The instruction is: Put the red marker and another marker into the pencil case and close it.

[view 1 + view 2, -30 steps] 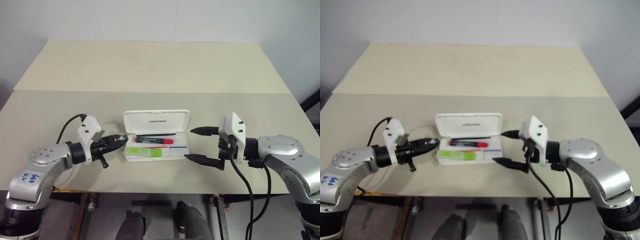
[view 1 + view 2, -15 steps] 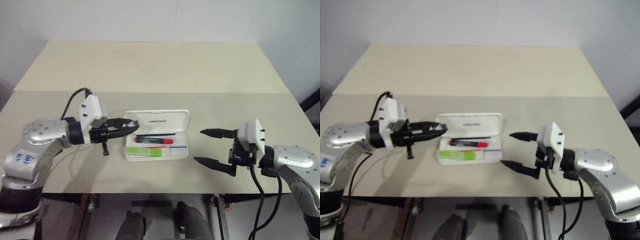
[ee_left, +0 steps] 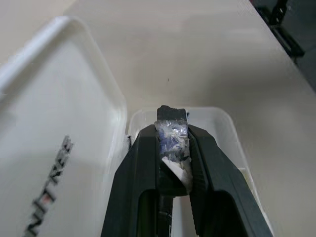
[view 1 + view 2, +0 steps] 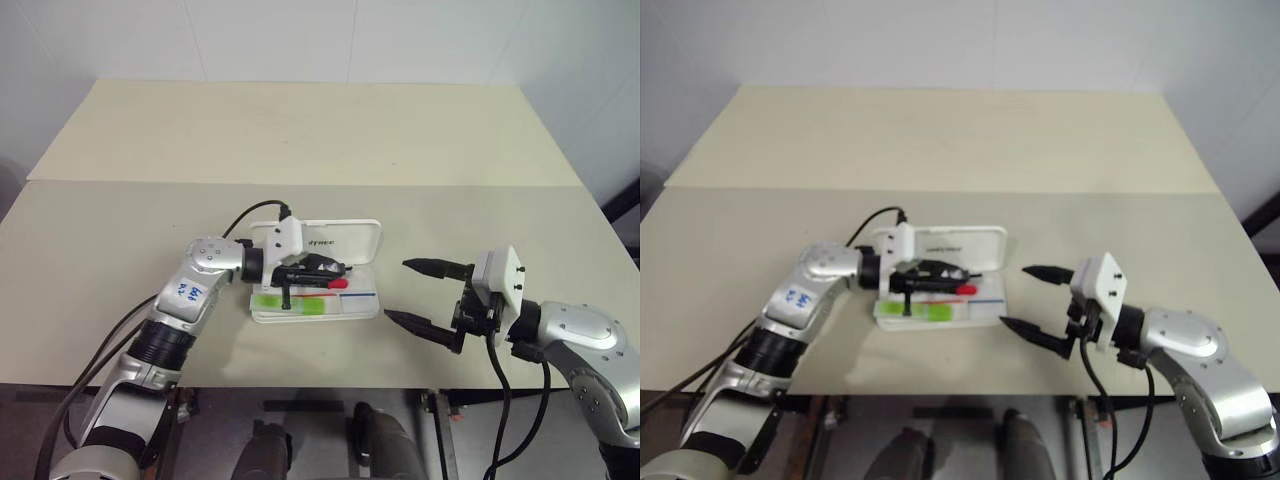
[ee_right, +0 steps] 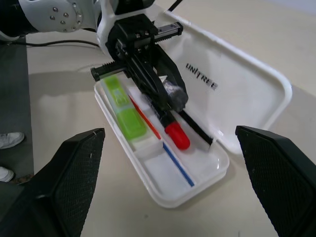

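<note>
Next, I release the eraser from my left gripper in the small empty compartment (image 4: 356, 302) (image 3: 210, 146) that lies beyond the green highlighter inside the pencil case.
The white pencil case (image 4: 362, 311) lies open on the table, its lid (image 4: 350, 238) folded back flat. Inside, the red marker (image 5: 177, 136) lies along the middle and the green highlighter (image 4: 288, 303) along the near side. My left gripper (image 4: 338, 270) is shut and reaches in from the case's left end. It is stretched over the red marker's dark barrel, so only the red cap pokes out past the fingertips. I cannot tell whether it touches the marker. My right gripper (image 4: 397, 289) stands open just right of the case, holding nothing.
A thin black stick (image 5: 197, 131) lies in the case beside the hinge. A black cable (image 4: 235, 222) loops from my left wrist over the table. The tabletop (image 4: 300, 140) stretches bare behind the case, and its front edge (image 4: 330, 383) runs close to the case.
My left gripper swung right, from beside the case's left end to over the case and the red marker. The right gripper drew back a little to the right. Neither changed its opening.
</note>
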Robot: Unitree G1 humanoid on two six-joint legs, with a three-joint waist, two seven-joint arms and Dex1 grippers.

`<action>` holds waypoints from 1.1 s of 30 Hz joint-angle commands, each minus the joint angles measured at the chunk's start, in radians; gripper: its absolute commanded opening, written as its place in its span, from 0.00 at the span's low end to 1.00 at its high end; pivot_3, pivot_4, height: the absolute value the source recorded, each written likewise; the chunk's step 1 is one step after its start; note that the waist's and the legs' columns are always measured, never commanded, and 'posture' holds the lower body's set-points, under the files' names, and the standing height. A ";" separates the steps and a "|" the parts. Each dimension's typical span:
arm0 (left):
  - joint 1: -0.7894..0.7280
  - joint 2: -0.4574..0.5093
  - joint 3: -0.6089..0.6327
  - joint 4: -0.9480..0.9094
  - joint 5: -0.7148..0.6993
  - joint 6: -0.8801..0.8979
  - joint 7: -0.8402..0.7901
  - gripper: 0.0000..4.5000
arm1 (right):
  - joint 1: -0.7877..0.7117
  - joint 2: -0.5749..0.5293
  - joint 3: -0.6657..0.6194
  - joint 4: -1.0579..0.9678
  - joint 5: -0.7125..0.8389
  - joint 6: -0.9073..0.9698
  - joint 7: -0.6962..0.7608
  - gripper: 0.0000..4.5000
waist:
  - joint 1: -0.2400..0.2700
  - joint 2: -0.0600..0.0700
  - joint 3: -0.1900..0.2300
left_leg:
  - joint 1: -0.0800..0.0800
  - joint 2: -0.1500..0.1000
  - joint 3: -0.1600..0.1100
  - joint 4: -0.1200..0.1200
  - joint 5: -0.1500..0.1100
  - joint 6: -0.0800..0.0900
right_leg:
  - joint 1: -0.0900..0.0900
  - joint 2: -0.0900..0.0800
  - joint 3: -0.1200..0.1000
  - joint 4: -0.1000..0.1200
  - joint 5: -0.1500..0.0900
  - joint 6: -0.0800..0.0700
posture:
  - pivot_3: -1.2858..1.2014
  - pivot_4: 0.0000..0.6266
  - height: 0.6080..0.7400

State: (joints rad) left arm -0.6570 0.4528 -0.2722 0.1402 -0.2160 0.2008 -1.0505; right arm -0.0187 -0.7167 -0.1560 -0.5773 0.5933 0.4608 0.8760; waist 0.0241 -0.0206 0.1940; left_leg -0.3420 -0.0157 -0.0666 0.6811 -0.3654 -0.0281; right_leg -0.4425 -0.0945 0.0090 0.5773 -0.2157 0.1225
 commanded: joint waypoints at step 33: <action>0.023 -0.052 -0.103 -0.250 0.110 0.225 0.056 0.09 | 0.026 -0.007 -0.039 -0.025 -0.020 -0.041 -0.029 1.00 | -0.001 0.000 0.000 | 0.003 -0.001 0.001 0.001 0.001 0.002 | 0.000 0.000 0.003 0.005 0.000 0.001 | 0.52 0.24 1.00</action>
State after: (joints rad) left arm -0.6400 0.4005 -0.3775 -0.0716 -0.1091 0.4273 -1.0003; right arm 0.0191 -0.7271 -0.1964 -0.5878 0.5708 0.4359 0.8545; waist 0.0234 -0.0206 0.1940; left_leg -0.3389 -0.0168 -0.0656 0.6825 -0.3643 -0.0265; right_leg -0.4422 -0.0945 0.0124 0.5824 -0.2153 0.1233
